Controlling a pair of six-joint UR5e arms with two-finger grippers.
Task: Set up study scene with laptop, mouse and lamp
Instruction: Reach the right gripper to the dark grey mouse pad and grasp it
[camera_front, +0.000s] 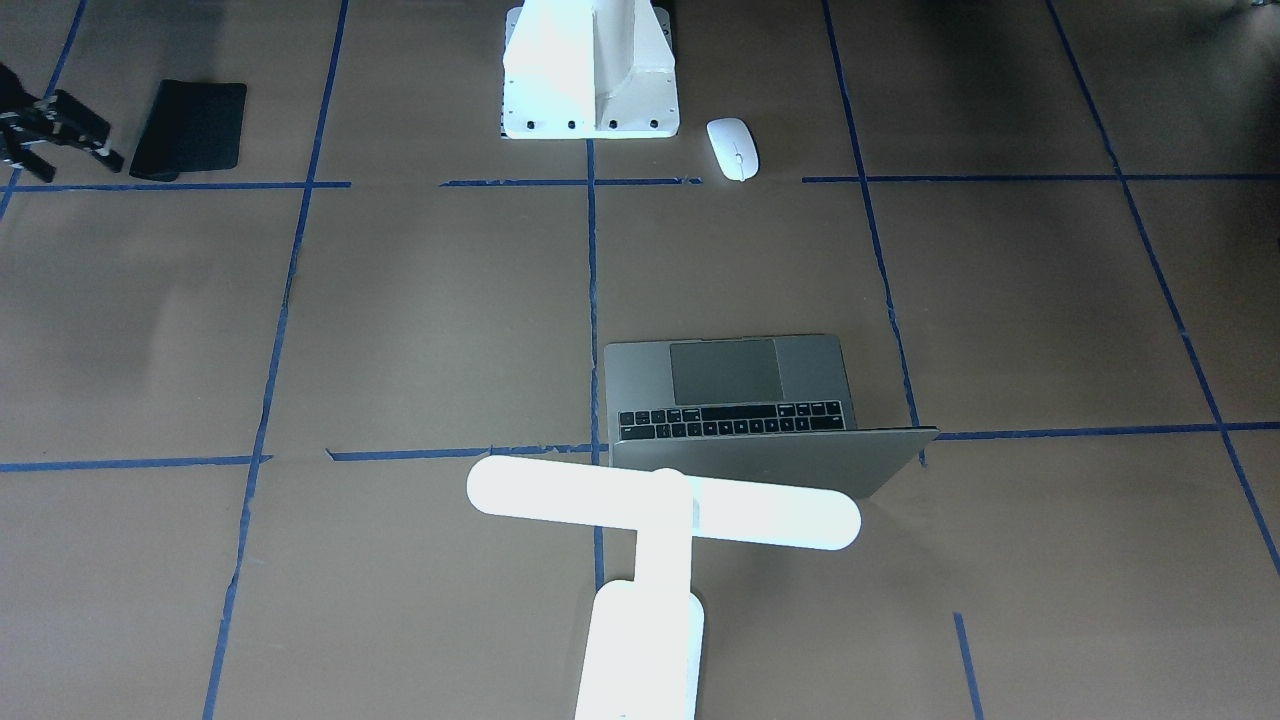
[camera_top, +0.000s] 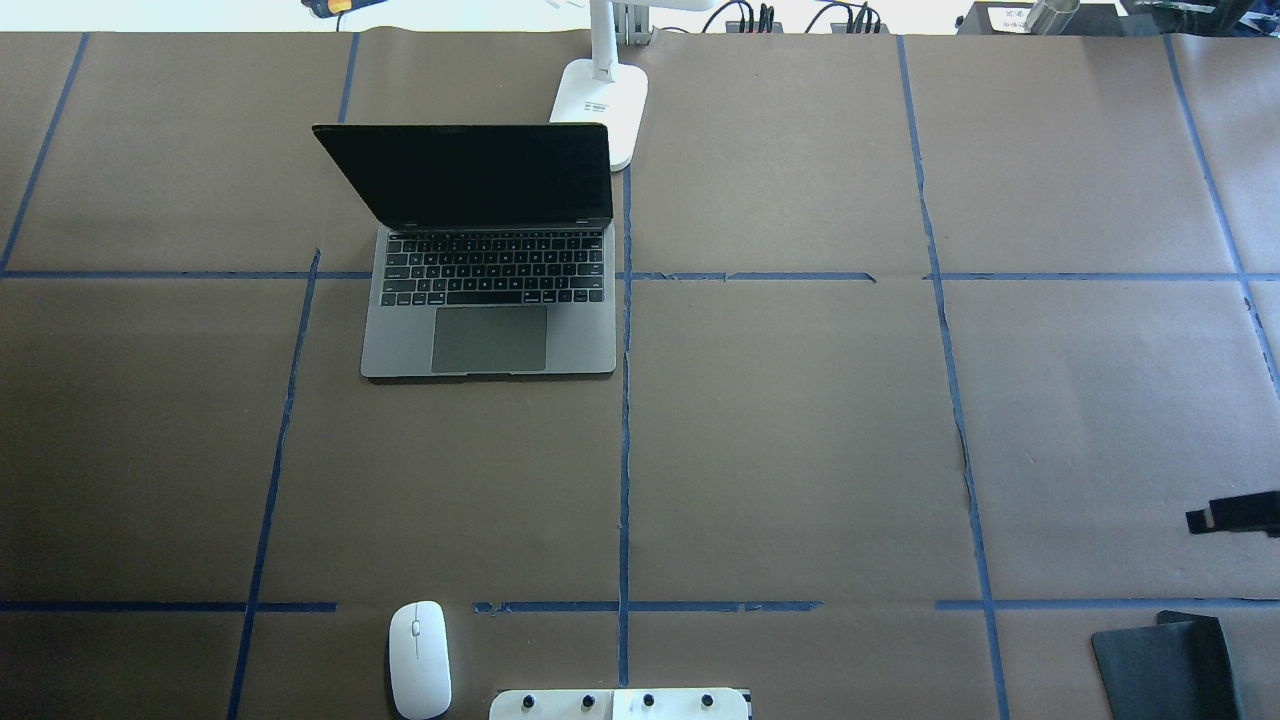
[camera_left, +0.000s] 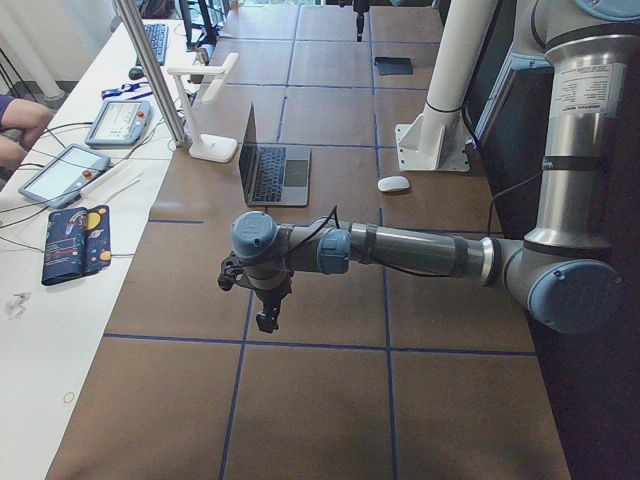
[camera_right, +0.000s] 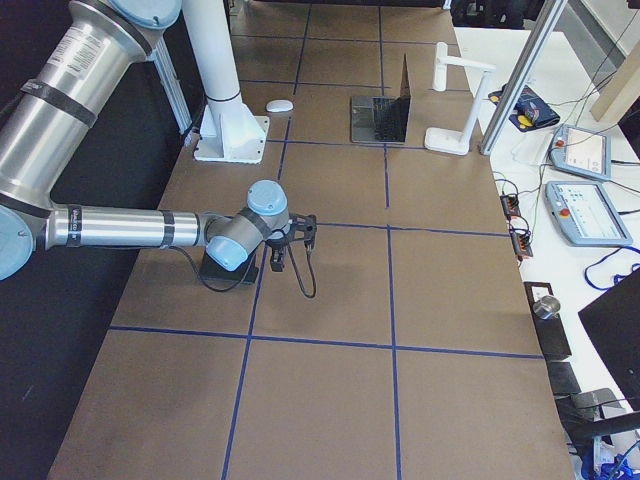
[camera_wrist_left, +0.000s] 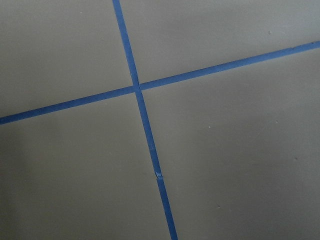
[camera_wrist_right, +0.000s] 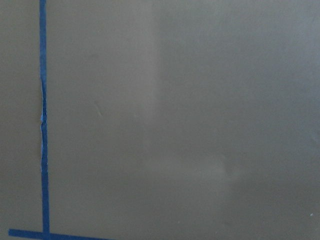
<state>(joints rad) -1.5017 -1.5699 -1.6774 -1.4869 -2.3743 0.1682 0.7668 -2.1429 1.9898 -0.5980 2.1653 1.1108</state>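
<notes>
I need to next move my right gripper to the black pad's folded edge (camera_front: 156, 107), opposite the side facing the mouse, and close it toward that edge's robot-side end.
The grey laptop (camera_top: 490, 300) stands open on the far left part of the table, its dark screen facing the robot. The white lamp (camera_front: 660, 505) stands just behind it, with its base (camera_top: 600, 95) by the lid's corner. The white mouse (camera_top: 419, 660) lies near the robot's pedestal (camera_front: 590, 75), far from the laptop. My right gripper (camera_front: 75, 160) hovers open and empty at the table's right side, beside the black pad. My left gripper (camera_left: 266, 318) hangs over bare table well left of the laptop; it is open.
A folded black pad (camera_top: 1160, 665) lies at the near right corner. Blue tape lines grid the brown table (camera_top: 800, 440). Beyond the far edge stand tablets (camera_left: 65, 172), cables and a metal post (camera_left: 150, 70). A person's arm (camera_left: 15, 118) rests there.
</notes>
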